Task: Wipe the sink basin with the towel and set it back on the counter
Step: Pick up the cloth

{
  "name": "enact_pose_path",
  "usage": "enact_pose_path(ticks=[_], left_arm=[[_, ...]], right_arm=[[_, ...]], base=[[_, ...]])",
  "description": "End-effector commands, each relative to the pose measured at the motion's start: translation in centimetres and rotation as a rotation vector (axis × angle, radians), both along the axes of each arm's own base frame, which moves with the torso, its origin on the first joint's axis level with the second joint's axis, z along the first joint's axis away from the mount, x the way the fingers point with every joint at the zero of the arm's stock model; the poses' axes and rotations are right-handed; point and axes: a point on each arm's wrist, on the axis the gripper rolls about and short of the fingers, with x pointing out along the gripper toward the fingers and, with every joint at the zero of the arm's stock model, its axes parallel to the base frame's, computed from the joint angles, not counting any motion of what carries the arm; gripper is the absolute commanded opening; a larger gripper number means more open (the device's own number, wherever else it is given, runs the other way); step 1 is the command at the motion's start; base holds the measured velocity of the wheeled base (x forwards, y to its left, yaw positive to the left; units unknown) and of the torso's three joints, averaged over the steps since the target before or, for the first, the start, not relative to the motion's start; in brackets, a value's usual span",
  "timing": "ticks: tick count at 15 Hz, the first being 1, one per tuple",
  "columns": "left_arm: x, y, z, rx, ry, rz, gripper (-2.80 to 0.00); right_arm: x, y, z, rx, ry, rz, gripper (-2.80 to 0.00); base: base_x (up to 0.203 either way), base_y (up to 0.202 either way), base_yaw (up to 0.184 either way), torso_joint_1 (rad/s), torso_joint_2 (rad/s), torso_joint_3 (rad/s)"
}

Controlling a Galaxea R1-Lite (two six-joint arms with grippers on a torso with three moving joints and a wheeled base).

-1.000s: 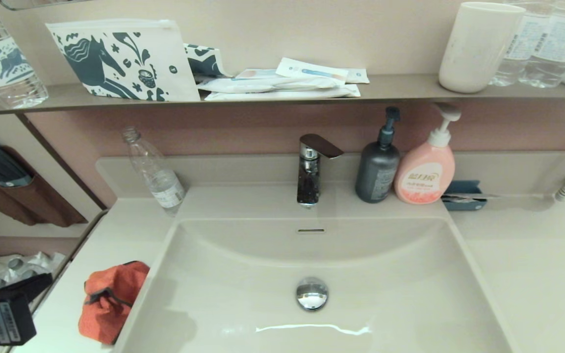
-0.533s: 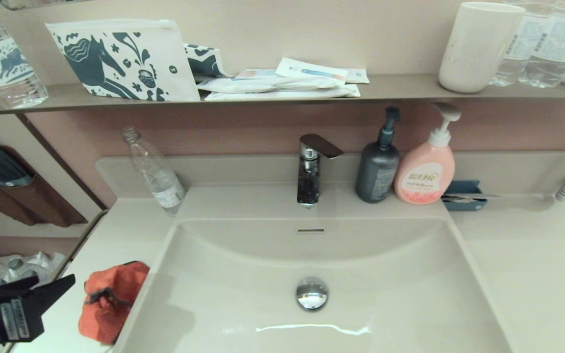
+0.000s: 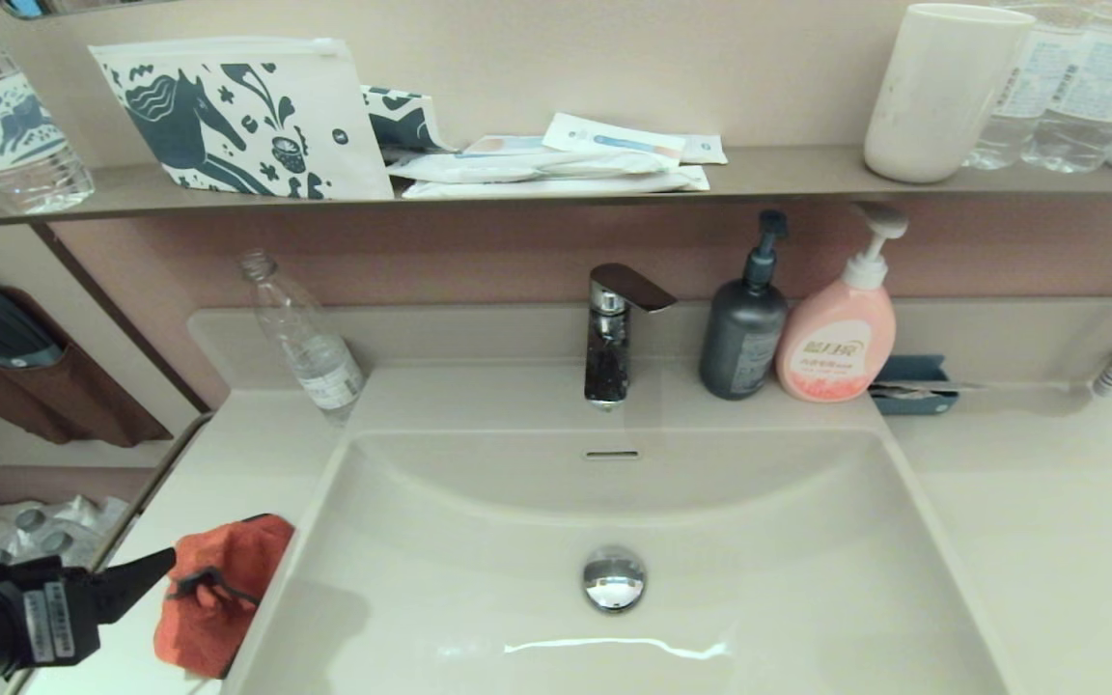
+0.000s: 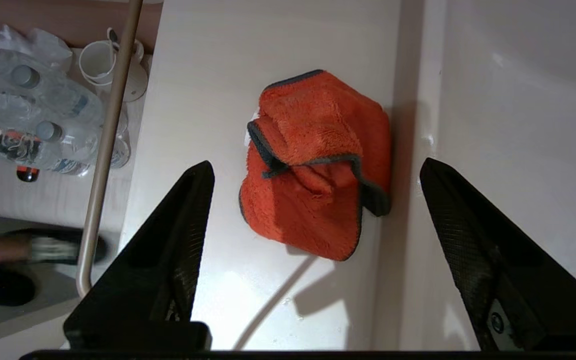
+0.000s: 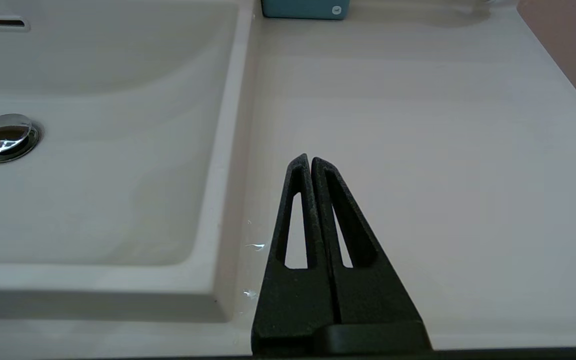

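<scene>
Next, I close my left gripper on the folded corner (image 3: 192,556) (image 4: 275,127) of the orange-red towel that faces the bar, away from the sink basin.
The orange-red towel (image 3: 218,598) with dark grey trim lies crumpled on the counter (image 3: 228,454) at the basin's left rim, also the towel (image 4: 313,165) in the left wrist view. My left gripper (image 3: 146,569) hangs just left of it, above the counter; its gripper (image 4: 315,167) stands open with the towel below and between the wide-spread fingers (image 4: 188,210), not touching it. The sink basin (image 3: 710,541) is wide and off-white with a chrome drain stopper (image 3: 614,577). My right gripper (image 5: 310,161) is shut and empty over the right counter (image 5: 418,125), out of the head view.
A faucet (image 3: 614,333), a dark pump bottle (image 3: 744,323), a pink soap bottle (image 3: 841,328) and a leaning clear bottle (image 3: 305,338) stand along the back ledge. A blue holder (image 3: 913,384) sits at the right. A rail (image 4: 105,145) runs along the counter's left edge.
My left gripper has moved rightward and forward toward the towel, its fingertip now reaching the towel's left edge in the head view. The towel has not moved.
</scene>
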Motion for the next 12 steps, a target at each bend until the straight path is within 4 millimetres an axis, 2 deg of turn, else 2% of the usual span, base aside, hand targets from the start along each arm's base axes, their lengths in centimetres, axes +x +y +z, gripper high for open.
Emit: enact_pose_path(ticks=[1,5,8,12], left_arm=[[0.6,0.4,-0.5,0.006,0.041,0.009,0.0],[1.1,1.2,-1.0,-0.04,0.065,-0.022,0.0],[2.5,2.3,-1.3,-0.032,0.049,-0.019,0.0],[3.2,2.6,-1.5,-0.043,0.038,-0.052,0.0]], right_arm=[[0.0,0.0,0.0,-0.001,0.001,0.001,-2.8],[0.0,0.0,0.0,-0.001,0.001,0.001,-2.8],[0.0,0.0,0.0,-0.001,0.001,0.001,-2.8],[0.0,0.0,0.0,-0.001,0.001,0.001,-2.8]], base=[[0.0,0.0,0.0,0.0,0.0,0.0],[0.0,0.0,0.0,0.0,0.0,0.0],[0.0,0.0,0.0,0.0,0.0,0.0],[0.0,0.0,0.0,0.0,0.0,0.0]])
